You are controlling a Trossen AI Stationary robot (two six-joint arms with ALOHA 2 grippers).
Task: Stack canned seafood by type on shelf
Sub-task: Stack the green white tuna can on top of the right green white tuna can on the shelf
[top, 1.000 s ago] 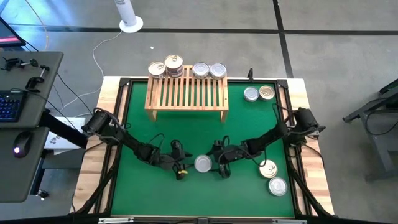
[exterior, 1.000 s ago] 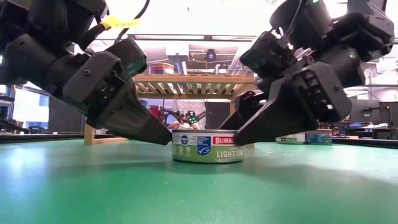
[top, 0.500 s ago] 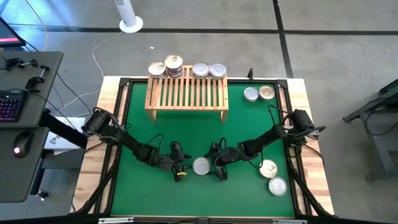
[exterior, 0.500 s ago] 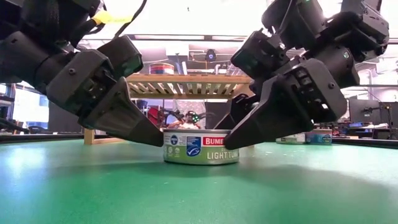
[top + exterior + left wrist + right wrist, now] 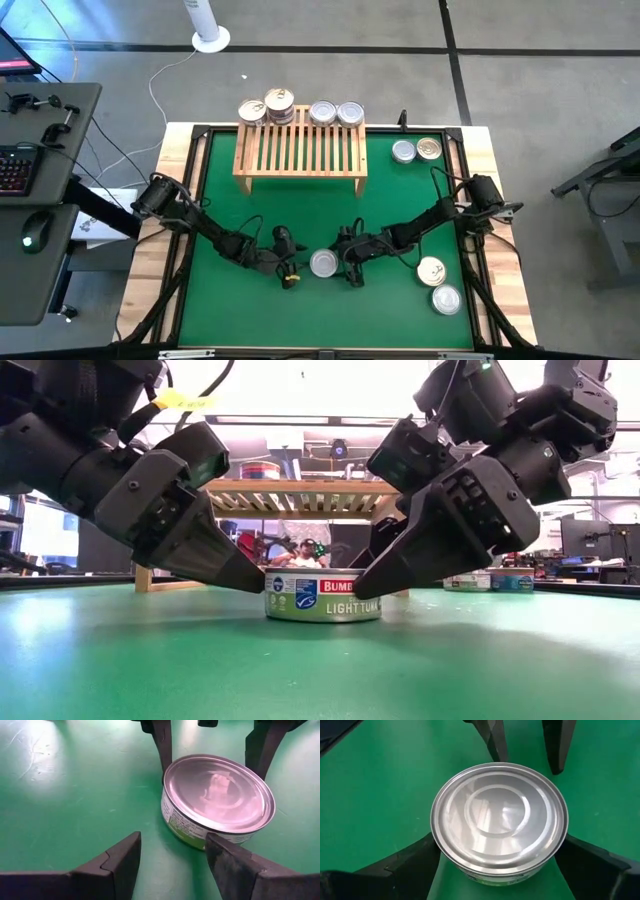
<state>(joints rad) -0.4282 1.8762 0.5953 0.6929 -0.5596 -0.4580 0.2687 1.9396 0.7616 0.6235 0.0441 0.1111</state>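
Note:
The tin sits off-center from my left gripper's fingers, so next my right gripper opens, regrips the tin's side (image 5: 322,602) and brings the tin in line with them.
A silver-lidded tin (image 5: 323,263) with a blue and green label (image 5: 322,595) stands flat on the green mat near the mat's middle, between both grippers. My right gripper (image 5: 338,262) comes from the table's right, with its fingers on either side of the tin (image 5: 499,815). My left gripper (image 5: 297,262) is open (image 5: 172,860) just left of the tin (image 5: 217,792); whether one finger touches it I cannot tell. The light-wood shelf (image 5: 300,150) stands at the far side with several tins (image 5: 322,112) along its far edge. My right gripper has the tin's round wall between its two fingers (image 5: 415,865), one on each side, low on the wall (image 5: 437,855). The fingers slant down from the table's right (image 5: 370,582). The tin sits upright with its bottom on the mat.
Two tins (image 5: 403,151) (image 5: 429,148) stand on the mat right of the shelf. Two more (image 5: 431,270) (image 5: 445,298) stand near the right near corner. The shelf's legs (image 5: 145,575) rise behind the grippers. Bare mat (image 5: 300,215) lies between shelf and grippers.
My right gripper has moved a little toward the table's left, sliding the tin along the mat toward my left gripper. The tin has stayed upright on the mat.

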